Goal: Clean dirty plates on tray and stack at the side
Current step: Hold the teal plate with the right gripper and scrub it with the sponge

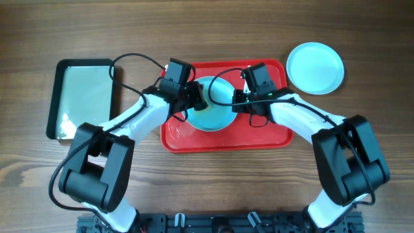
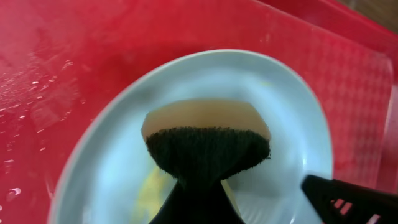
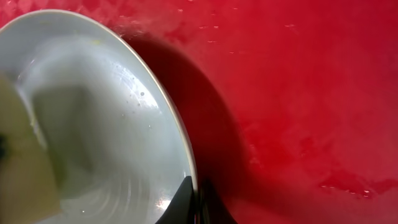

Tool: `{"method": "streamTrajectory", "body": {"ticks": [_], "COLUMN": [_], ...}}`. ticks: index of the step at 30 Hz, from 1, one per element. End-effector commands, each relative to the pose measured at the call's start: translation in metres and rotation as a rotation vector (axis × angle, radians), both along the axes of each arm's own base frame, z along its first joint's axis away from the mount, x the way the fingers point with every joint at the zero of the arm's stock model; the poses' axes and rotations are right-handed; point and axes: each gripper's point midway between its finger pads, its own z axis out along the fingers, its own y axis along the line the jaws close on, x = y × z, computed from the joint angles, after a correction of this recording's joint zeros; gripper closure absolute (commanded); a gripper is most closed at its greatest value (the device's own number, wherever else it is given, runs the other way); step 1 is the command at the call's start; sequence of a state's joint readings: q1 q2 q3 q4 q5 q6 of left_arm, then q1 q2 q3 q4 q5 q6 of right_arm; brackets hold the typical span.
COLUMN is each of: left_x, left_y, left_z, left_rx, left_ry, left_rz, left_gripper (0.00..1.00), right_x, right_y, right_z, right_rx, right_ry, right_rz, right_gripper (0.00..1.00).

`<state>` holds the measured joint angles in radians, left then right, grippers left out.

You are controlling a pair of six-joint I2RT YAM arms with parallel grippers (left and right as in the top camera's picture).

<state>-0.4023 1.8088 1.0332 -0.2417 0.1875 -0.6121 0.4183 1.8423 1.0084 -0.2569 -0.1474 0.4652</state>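
Observation:
My left gripper needs to release the sponge near the middle of the black-rimmed pan (image 1: pixel 76 103). The sponge is now pressed into the plate's bowl.
A pale aqua plate (image 1: pixel 217 113) is held tilted on the red tray (image 1: pixel 259 137). My left gripper (image 1: pixel 196 98) is shut on a sponge (image 2: pixel 208 146), yellow with a dark green scrub face, pressed into the plate's bowl (image 2: pixel 106 168). My right gripper (image 3: pixel 194 204) is shut on the plate's right rim (image 3: pixel 180 134), one finger inside and one outside, lifting that edge off the tray (image 3: pixel 311 93). A second aqua plate (image 1: pixel 315 67) lies on the table right of the tray. No third plate shows separately.
A black-rimmed pan (image 1: pixel 53 97) with water stands left of the tray. The tray floor is wet with droplets (image 2: pixel 37 81). My right gripper's finger (image 2: pixel 348 199) shows at the plate's edge in the left wrist view.

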Motion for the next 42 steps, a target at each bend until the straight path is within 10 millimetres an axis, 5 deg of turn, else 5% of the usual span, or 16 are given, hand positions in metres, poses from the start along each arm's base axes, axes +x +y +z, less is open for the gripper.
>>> {"method": "streamTrajectory", "body": {"ticks": [1, 6, 11, 21, 27, 30, 34, 37, 42], "left_x": [-0.005, -0.009, -0.01, -0.025, -0.018, -0.01, -0.006, -0.007, -0.013], "left_y": [-0.017, -0.028, -0.018, 0.074, 0.113, 0.1, 0.042, 0.005, -0.006], "left_z": [-0.001, -0.01, -0.031, -0.053, -0.02, 0.007, 0.014, 0.013, -0.015], "left_rx": [-0.05, -0.05, 0.008, 0.471, 0.669, 0.572, 0.263, 0.087, 0.051], "left_ry": [0.018, 0.032, 0.058, 0.097, 0.015, -0.056, -0.058, -0.04, 0.047], "left_rz": [-0.011, -0.02, -0.007, 0.05, 0.146, 0.153, 0.045, -0.049, 0.0], "left_gripper": [0.96, 0.96, 0.96, 0.96, 0.96, 0.96, 0.96, 0.96, 0.96], "right_x": [0.001, 0.003, 0.002, 0.002, 0.003, 0.003, 0.004, 0.005, 0.005], "right_y": [0.009, 0.007, 0.007, 0.005, 0.005, 0.005, 0.006, 0.006, 0.006], "right_z": [-0.002, -0.002, -0.002, -0.003, -0.003, -0.002, -0.002, -0.001, -0.001], "right_rx": [-0.023, -0.036, -0.037, -0.046, -0.048, -0.047, -0.044, -0.043, -0.043], "right_ry": [-0.008, -0.017, -0.015, -0.014, -0.015, -0.018, -0.023, -0.024, -0.025], "right_rz": [0.035, 0.026, 0.026, 0.022, 0.021, 0.021, 0.02, 0.021, 0.021], "right_gripper": [0.96, 0.96, 0.96, 0.96, 0.96, 0.96, 0.96, 0.96, 0.96]}}
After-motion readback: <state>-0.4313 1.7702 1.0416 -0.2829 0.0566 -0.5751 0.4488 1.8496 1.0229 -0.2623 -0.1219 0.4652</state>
